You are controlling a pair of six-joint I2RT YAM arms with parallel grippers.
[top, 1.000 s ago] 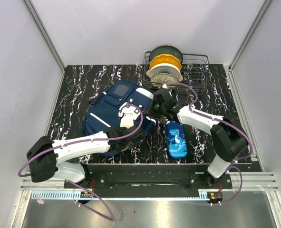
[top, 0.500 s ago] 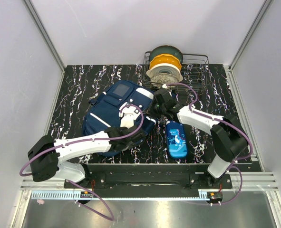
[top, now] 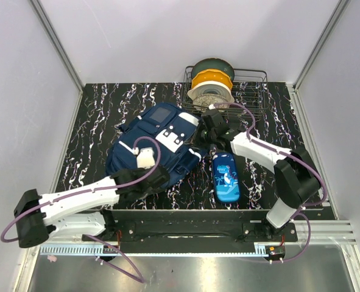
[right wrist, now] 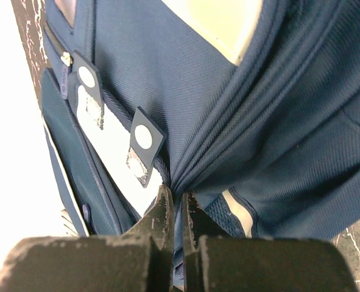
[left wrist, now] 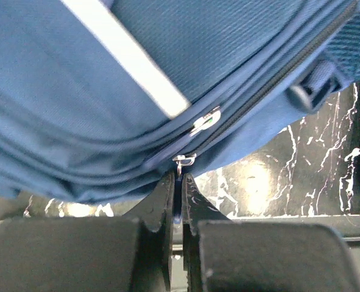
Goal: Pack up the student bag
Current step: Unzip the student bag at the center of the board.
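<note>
I should straighten the bag and regrip nearer the zipper pull (left wrist: 184, 160), because the bag lies slanted and my right gripper holds a fold by its white patches.
The student bag (top: 149, 143) is a navy backpack with white patches, lying flat on the marbled table, left of centre. My left gripper (top: 161, 175) is at its near edge. In the left wrist view the left gripper (left wrist: 178, 179) is shut on the metal zipper pull (left wrist: 184, 160) of the bag (left wrist: 106, 91), whose zipper looks closed there. My right gripper (top: 199, 140) is at the bag's right side. In the right wrist view the right gripper (right wrist: 175, 198) is shut on a bunched fold of the bag's fabric (right wrist: 228, 91).
A bright-blue patterned pencil case (top: 226, 177) lies on the table just right of the bag, under the right arm. A wire basket (top: 253, 91) at the back holds stacked plates and bowls (top: 211, 82). Grey walls enclose the table on three sides.
My left arm has drawn back toward the near left, keeping its hold at the bag's near edge. The bag has shifted and spread out. My right gripper moved slightly toward the back right.
</note>
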